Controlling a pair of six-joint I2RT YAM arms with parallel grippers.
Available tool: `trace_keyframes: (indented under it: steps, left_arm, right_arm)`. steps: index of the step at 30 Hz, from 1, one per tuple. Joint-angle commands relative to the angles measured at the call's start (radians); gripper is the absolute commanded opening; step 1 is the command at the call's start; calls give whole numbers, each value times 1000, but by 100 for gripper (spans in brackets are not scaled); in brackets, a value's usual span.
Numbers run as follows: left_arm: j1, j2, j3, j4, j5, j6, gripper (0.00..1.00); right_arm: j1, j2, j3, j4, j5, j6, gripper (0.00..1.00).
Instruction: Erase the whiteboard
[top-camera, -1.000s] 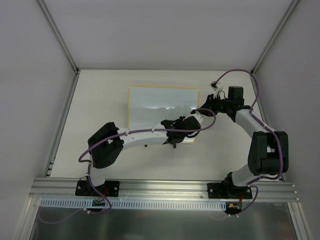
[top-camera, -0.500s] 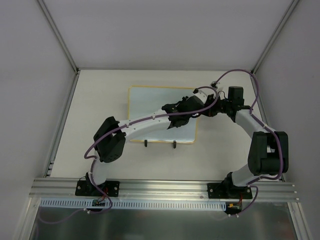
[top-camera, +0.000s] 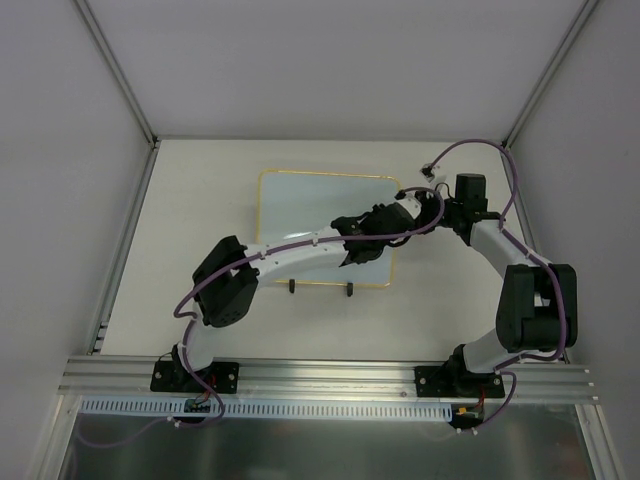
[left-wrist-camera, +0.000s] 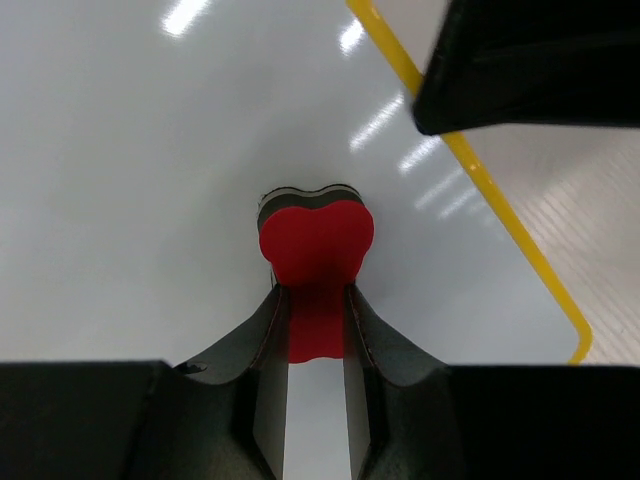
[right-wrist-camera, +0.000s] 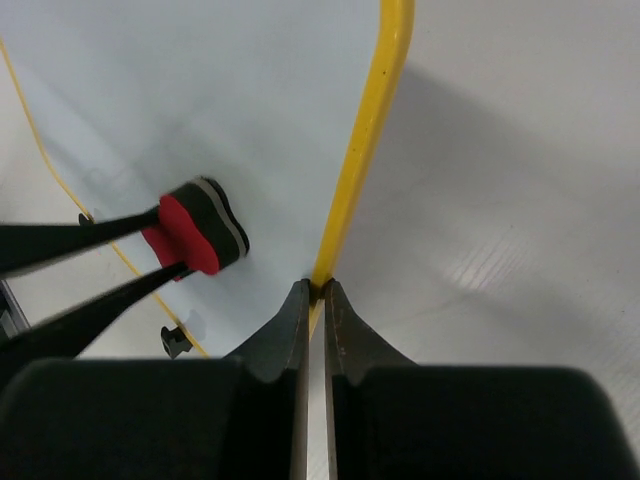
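Observation:
The whiteboard's yellow frame slants across just the ends of my right gripper's fingers, so that gripper should open, line up and hold the frame (right-wrist-camera: 331, 245) deeper.
The whiteboard (top-camera: 300, 205) stands at a slant in the middle of the table, its white surface bare of writing in every view. My left gripper (left-wrist-camera: 317, 290) is shut on a red eraser with a black felt base (left-wrist-camera: 316, 235), which rests on the board's right part (left-wrist-camera: 150, 150). In the top view the left gripper (top-camera: 358, 252) reaches across the board. My right gripper (right-wrist-camera: 315, 285) is shut on the board's yellow frame (right-wrist-camera: 365, 150) at its right edge. The eraser (right-wrist-camera: 190, 235) shows just left of it.
The board's two black feet (top-camera: 292, 287) (top-camera: 348, 290) stick out at its near edge. Grey walls close the table on the left, back and right. An aluminium rail (top-camera: 330, 372) runs along the near edge. The right gripper's body (left-wrist-camera: 540, 60) looms beside the eraser.
My left gripper slid the eraser from the board's near right corner toward the far right, then part of the way back. The right arm has not moved.

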Motion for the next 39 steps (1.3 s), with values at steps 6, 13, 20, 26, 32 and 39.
trace_keyframes:
  steps: [6, 13, 20, 26, 32, 39]
  left_arm:
    - [-81, -7, -133, -37, 54, -45, 0]
    - [-71, -121, -166, -60, -13, -79, 0]
    - [69, -277, -150, -77, -13, -108, 0]
    - [176, -392, -190, -80, 10, -131, 0]
    - [209, -436, -233, -80, 109, -159, 0]
    - [176, -336, -190, -80, 151, -154, 0]
  right_arm:
    - [14, -48, -6, 12, 22, -36, 0]
    - [18, -44, 0, 13, 25, -34, 0]
    - [17, -55, 0, 13, 39, -33, 8]
    - [17, -58, 0, 10, 43, -28, 24]
    - [15, -58, -9, 12, 46, -28, 24]
    - [15, -58, -17, 12, 49, -38, 10]
